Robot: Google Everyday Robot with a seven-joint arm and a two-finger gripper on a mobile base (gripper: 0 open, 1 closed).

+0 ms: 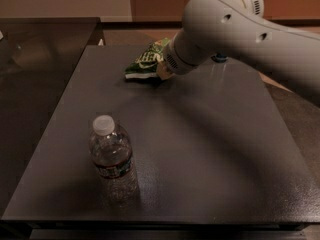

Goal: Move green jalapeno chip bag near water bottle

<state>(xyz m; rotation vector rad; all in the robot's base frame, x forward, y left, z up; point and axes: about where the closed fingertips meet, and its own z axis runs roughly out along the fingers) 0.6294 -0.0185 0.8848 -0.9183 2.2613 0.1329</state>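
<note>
Next, my gripper lets go of the green jalapeno chip bag on the dark table [135,107], in a spot just behind the water bottle.
The green jalapeno chip bag [144,62] lies crumpled at the far middle of the dark table, its white lettering facing up. My gripper [163,72] is at the bag's right edge, mostly hidden behind the thick white wrist of my arm [200,39]. It touches or overlaps the bag; I cannot tell whether it holds it. The water bottle [111,154] stands upright near the table's front left, clear with a white cap and a dark label band, well apart from the bag.
The dark table [210,149] stretches from the bag to the front edge. A small blue-topped object [218,59] peeks out behind my arm at the far right. A second dark surface [40,59] adjoins on the left.
</note>
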